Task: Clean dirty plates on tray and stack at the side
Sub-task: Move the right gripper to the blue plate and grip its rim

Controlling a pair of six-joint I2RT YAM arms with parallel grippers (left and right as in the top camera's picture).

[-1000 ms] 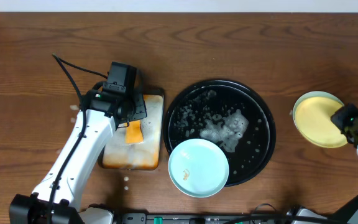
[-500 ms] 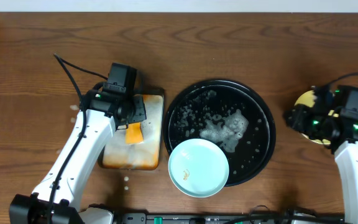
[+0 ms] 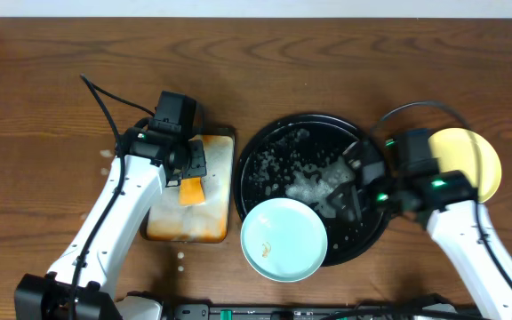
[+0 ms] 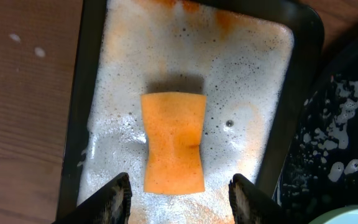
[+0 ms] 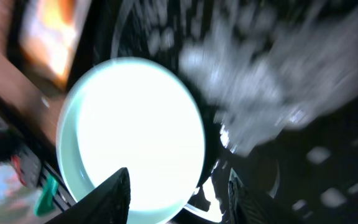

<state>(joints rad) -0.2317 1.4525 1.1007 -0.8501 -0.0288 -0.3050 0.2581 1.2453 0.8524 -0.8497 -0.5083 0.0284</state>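
The mint-blue plate sticks out over the black tray's front rim, so the robot's right gripper should take the plate's edge (image 3: 324,229) and pull it inside the tray before scrubbing.
A pale mint-blue plate (image 3: 284,239) with small orange specks rests on the front rim of the large round black tray (image 3: 274,142), which holds foam and water. It also shows in the right wrist view (image 5: 132,130), blurred. A pale yellow plate (image 3: 475,158) lies on the table right of the tray. My right gripper (image 3: 352,188) (image 5: 176,196) is open and empty above the tray's right part, just right of the mint plate. My left gripper (image 3: 192,169) (image 4: 179,199) is open above the orange sponge (image 4: 173,142). Only two plates show.
The orange sponge (image 3: 191,189) lies in a rectangular foamy metal pan (image 3: 163,222) (image 4: 73,124) left of the tray. A black cable (image 3: 105,111) runs behind the left arm. The table's front edge holds dark equipment (image 5: 17,162).
My right arm has swung left from the yellow plate at the right side to above the tray's right part. The yellow plate lies uncovered on the table. The left arm has not moved.
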